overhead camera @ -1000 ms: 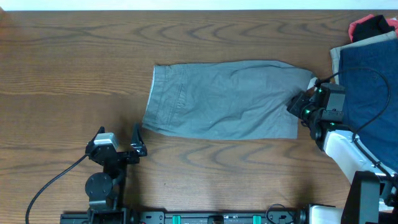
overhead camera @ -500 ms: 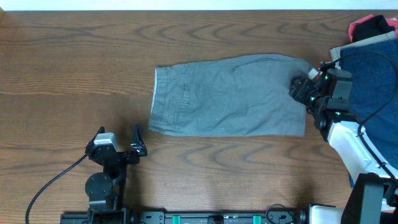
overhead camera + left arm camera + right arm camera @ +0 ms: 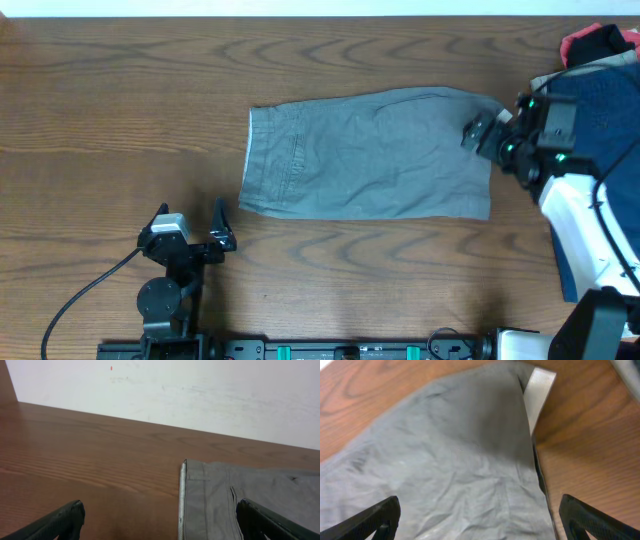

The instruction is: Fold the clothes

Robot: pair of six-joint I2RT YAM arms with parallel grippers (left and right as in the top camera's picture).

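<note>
Next, my left gripper moves to the grey-green shorts and closes on the waistband's edge (image 3: 247, 145) (image 3: 182, 497), between its middle and its far corner.
Grey-green shorts (image 3: 365, 155) lie flat at the table's middle, waistband to the left and leg hems to the right. My right gripper (image 3: 482, 136) hovers over their right end, open, nothing between its fingers. The right wrist view has wrinkled grey cloth (image 3: 460, 460) under the open gripper (image 3: 480, 522), a hem corner turned up at the far end. My left gripper (image 3: 224, 226) rests open near the front left, just short of the waistband (image 3: 184, 500); the left wrist view has its fingers (image 3: 60, 522) wide apart.
More clothes are stacked at the right edge: a navy blue piece (image 3: 600, 120) on a tan one (image 3: 542, 88), with a red-and-black one (image 3: 595, 40) behind. The right arm's white body (image 3: 585, 240) reaches over the front right. Bare wood table (image 3: 120, 110) spreads to the left.
My right gripper has opened and let go of the shorts' right end, then moved toward the back of the table. The shorts shifted slightly back at that end. Left arm unmoved.
</note>
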